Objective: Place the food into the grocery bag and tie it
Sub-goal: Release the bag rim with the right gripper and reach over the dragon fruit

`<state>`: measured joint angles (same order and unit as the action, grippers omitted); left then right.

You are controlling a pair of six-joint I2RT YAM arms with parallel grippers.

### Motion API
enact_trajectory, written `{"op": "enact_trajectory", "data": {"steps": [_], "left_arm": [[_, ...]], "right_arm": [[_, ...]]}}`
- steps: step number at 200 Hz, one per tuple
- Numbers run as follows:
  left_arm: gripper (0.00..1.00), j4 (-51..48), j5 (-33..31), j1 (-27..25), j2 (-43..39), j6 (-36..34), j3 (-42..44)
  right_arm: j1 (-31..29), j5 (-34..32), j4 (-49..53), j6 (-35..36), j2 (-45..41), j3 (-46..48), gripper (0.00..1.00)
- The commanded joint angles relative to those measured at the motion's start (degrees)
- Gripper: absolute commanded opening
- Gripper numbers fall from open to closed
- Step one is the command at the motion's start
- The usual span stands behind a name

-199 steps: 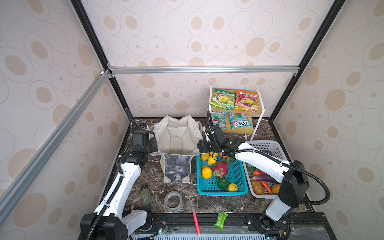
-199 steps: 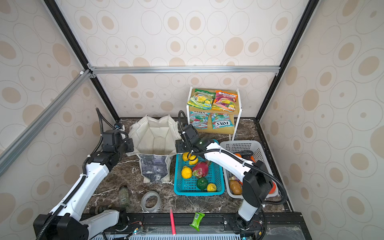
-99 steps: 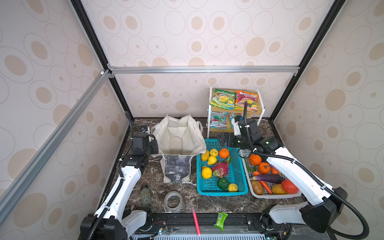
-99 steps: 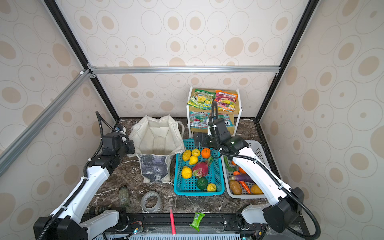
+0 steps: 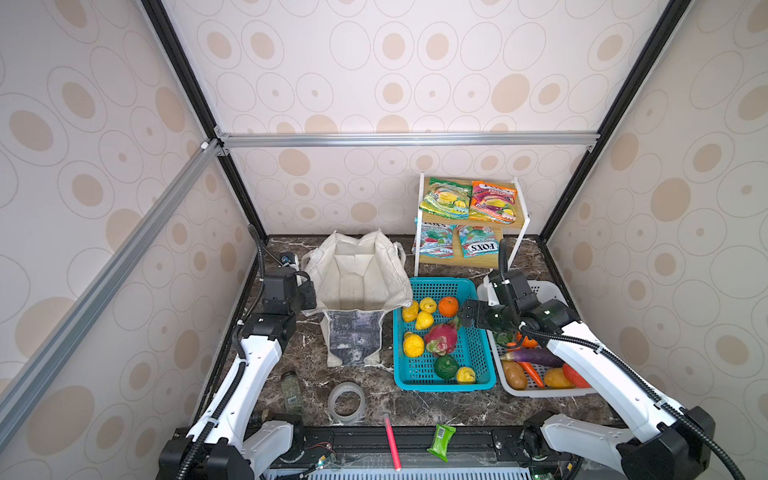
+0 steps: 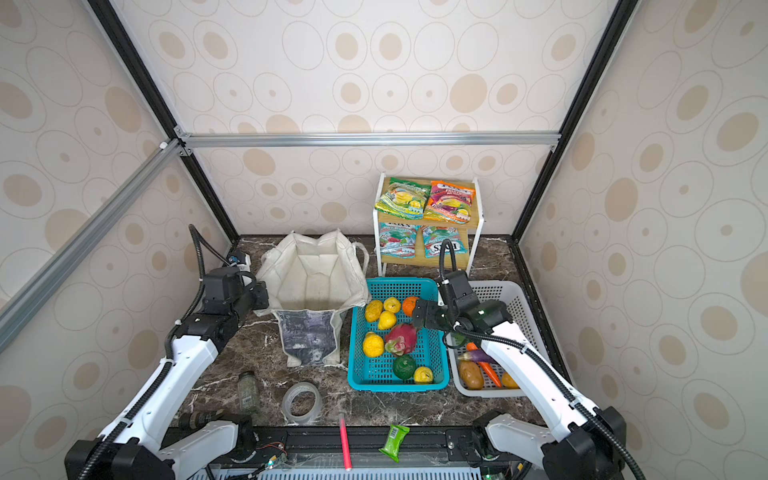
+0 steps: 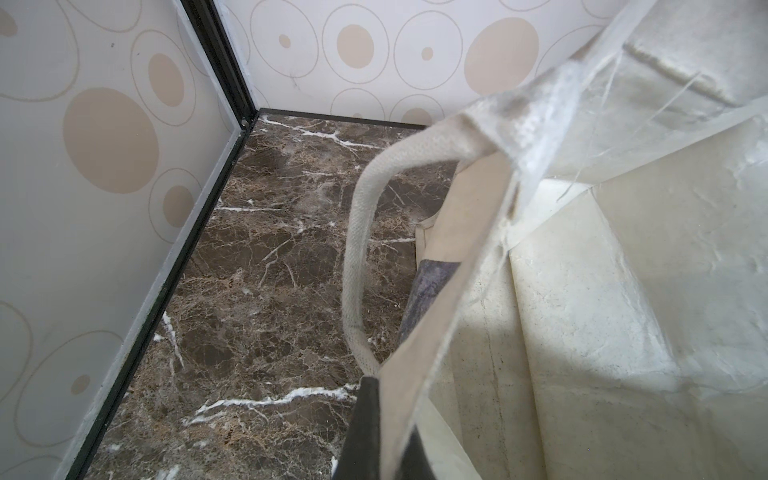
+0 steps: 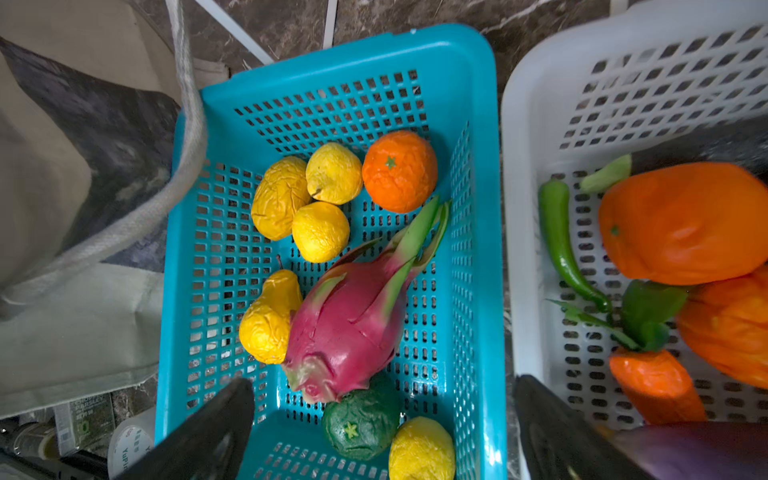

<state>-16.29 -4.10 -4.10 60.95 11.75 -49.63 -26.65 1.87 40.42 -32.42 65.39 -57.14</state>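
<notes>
My right gripper is to go to the teal basket next. It should then close on the thick middle (image 5: 441,340) (image 8: 345,329) of the pink dragon fruit, below its green leaves.
The grocery bag (image 5: 357,286) (image 6: 311,282) stands open at the back left, and only bare lining shows inside it. My left gripper (image 5: 309,297) (image 6: 262,295) (image 7: 386,436) is shut on the bag's left rim, beside a loop handle (image 7: 357,257). My right gripper (image 5: 467,318) (image 6: 417,316) (image 8: 382,403) hangs open and empty over the teal basket's (image 5: 440,384) right side. Under it lie a pink dragon fruit (image 5: 440,338) (image 8: 349,328), yellow fruits (image 8: 320,230), an orange (image 8: 399,170) and a green fruit (image 8: 359,424). An eggplant (image 5: 534,356) lies in the white basket (image 5: 544,392). Green (image 5: 446,198) and orange (image 5: 492,201) snack packets lie on the shelf.
Teal FOX'S packets (image 5: 478,247) sit on the shelf's lower level at the back. Near the front edge are a tape roll (image 5: 346,403), a small jar (image 5: 292,388), a red pen (image 5: 390,440) and a green wrapper (image 5: 441,440). Walls close in on three sides.
My right arm has swung from beside the bag towards the right, then come down over the teal basket's right side, its jaws a little wider. The left gripper keeps its hold on the bag's rim.
</notes>
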Motion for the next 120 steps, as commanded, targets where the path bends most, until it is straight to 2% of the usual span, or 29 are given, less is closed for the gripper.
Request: {"op": "enact_trajectory", "data": {"steps": [1,43,120], "left_arm": [[0.00,0.83,0.53,0.33,-0.96,0.07,0.22],[0.00,0.99,1.04,0.32,-0.83,0.33,0.23],[0.00,0.99,0.82,0.33,-0.66,0.56,0.37]], "right_arm": [[-2.45,-0.23,-4.09,-5.85,0.57,2.12,1.00],[-7.25,-0.90,-10.05,-10.79,5.62,3.71,1.00],[-9.52,-4.95,-12.28,-15.19,16.61,4.06,1.00]]}}
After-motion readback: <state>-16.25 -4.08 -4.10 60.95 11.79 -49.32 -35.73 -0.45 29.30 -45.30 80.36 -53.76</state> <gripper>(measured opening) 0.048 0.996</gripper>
